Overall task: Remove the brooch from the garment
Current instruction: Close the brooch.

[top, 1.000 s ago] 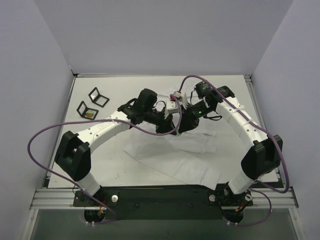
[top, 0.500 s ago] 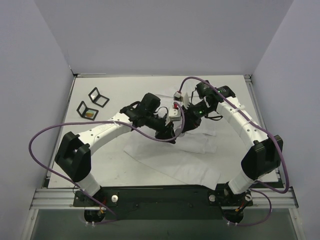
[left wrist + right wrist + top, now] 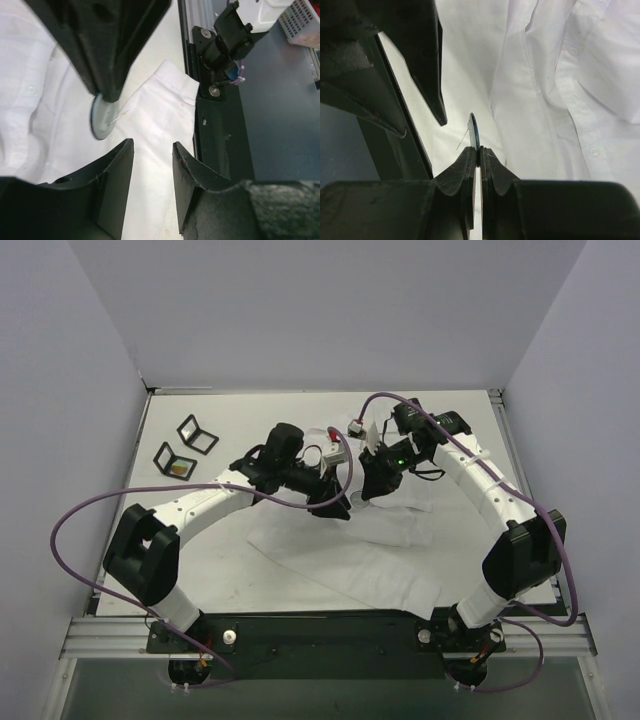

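The brooch hangs from my right gripper next to the open fingers of my left gripper, so next my left gripper straddles the brooch and closes on its free edge (image 3: 101, 134).
The garment (image 3: 372, 562) is a white shirt spread on the table under both wrists. My right gripper (image 3: 479, 149) is shut on the edge of the brooch (image 3: 475, 131), a small round bluish disc with a thin pin sticking out sideways. In the left wrist view the brooch (image 3: 102, 120) hangs from the right gripper's fingers (image 3: 100, 55), above the garment (image 3: 155, 115) and apart from the fabric. My left gripper (image 3: 152, 146) stands open just short of the brooch, with nothing between its fingers. Its fingertips (image 3: 431, 75) show at the upper left of the right wrist view.
Two small black-framed open cases (image 3: 197, 435) (image 3: 175, 460) lie at the table's far left. The metal rail (image 3: 330, 635) with the arm bases runs along the near edge. A buttoned shirt placket (image 3: 570, 75) lies on the far side of the brooch.
My left gripper has opened and drawn back to the left, away from the right gripper. The right gripper stays shut on the brooch and has hardly moved.
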You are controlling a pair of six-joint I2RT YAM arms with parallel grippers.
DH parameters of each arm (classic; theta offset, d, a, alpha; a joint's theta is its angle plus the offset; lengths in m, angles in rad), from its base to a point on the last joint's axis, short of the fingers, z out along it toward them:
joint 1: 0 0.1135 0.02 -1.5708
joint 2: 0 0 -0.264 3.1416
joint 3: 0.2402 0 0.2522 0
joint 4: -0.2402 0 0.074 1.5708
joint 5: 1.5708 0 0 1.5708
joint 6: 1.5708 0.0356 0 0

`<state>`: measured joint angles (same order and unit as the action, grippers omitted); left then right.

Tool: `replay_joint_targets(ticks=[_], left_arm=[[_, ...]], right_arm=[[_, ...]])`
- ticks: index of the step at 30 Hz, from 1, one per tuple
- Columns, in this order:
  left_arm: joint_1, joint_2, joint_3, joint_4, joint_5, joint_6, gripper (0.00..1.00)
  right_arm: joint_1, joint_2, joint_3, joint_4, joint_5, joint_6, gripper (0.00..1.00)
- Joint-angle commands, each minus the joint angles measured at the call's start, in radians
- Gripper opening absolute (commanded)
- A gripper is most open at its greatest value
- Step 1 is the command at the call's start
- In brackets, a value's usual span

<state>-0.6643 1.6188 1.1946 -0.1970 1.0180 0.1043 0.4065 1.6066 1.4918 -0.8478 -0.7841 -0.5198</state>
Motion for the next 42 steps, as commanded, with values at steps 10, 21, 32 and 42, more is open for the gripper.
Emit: replay_joint_targets(ticks=[10,21,32,42], left_arm=[[0.066,-0.054,-0.081,0.359,0.025,-0.26,0.79],[0.031,-0.013,-0.076,0.369,0.028,-0.264,0.93],[0.019,0.0,-0.072,0.383,0.033,-0.281,0.78],[0.02,0.013,-0.081,0.435,0.05,-0.33,0.58]], right_arm=[[-0.021,-0.04,-0.007,-0.027,-0.125,-0.009,0.0],[-0.029,-0.037,0.001,-0.039,-0.185,-0.013,0.0],[-0.029,-0.036,0.004,-0.043,-0.182,-0.016,0.0],[-0.029,-0.036,0.005,-0.043,-0.188,-0.016,0.0]])
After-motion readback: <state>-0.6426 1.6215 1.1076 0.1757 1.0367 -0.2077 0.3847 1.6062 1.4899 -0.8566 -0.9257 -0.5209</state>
